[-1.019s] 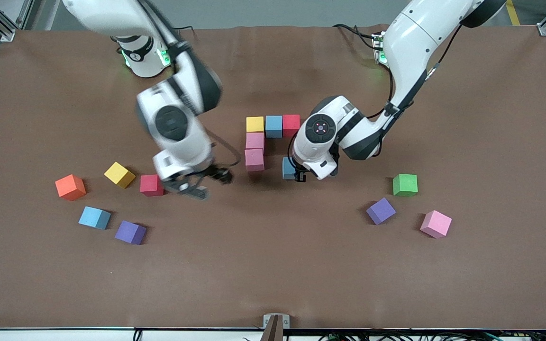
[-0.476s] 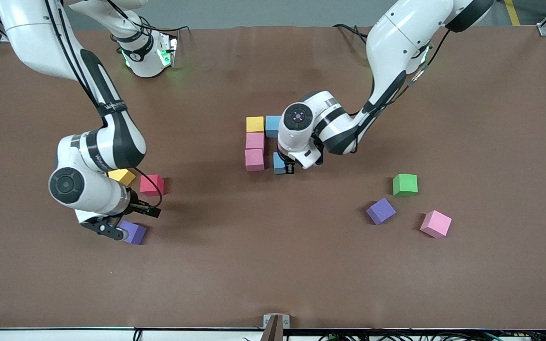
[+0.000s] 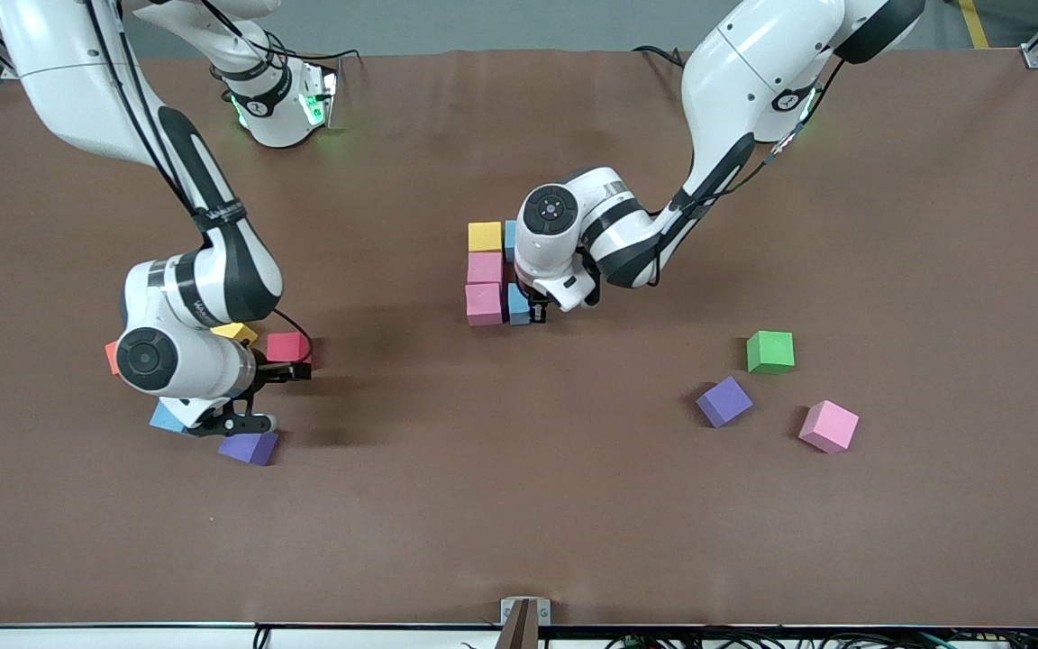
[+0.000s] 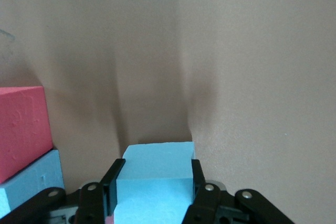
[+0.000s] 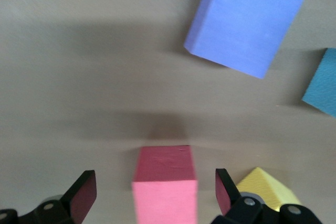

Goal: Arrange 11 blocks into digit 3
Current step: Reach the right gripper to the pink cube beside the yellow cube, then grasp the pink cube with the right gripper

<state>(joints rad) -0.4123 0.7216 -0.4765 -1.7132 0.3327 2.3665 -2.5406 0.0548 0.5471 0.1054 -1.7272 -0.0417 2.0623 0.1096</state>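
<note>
The loose red block beside the partly hidden yellow block is next, so next my right gripper goes to it and closes on that red block's sides (image 3: 288, 347) (image 5: 165, 184).
My left gripper (image 3: 532, 311) is shut on a blue block (image 3: 517, 304) (image 4: 155, 169), held low right beside the nearer pink block (image 3: 484, 304). That pink block lies in a column with another pink block (image 3: 485, 268) and a yellow block (image 3: 485, 236). A second blue block (image 3: 509, 239) lies beside the yellow one, and the left wrist view shows a red block (image 4: 21, 129) next to it. My right gripper (image 3: 271, 397) hangs open over the table between a loose red block (image 3: 287, 347) (image 5: 165, 182) and a purple block (image 3: 249, 446) (image 5: 244, 22).
Under the right arm lie a yellow block (image 3: 235, 332), a blue block (image 3: 166, 417) and an orange cube (image 3: 110, 353), each partly hidden. Toward the left arm's end lie a green block (image 3: 769, 351), a purple block (image 3: 723, 401) and a pink block (image 3: 829, 425).
The left gripper carried its blue block across to the pink column. The right arm swung out toward its end of the table and now hovers by the loose red block.
</note>
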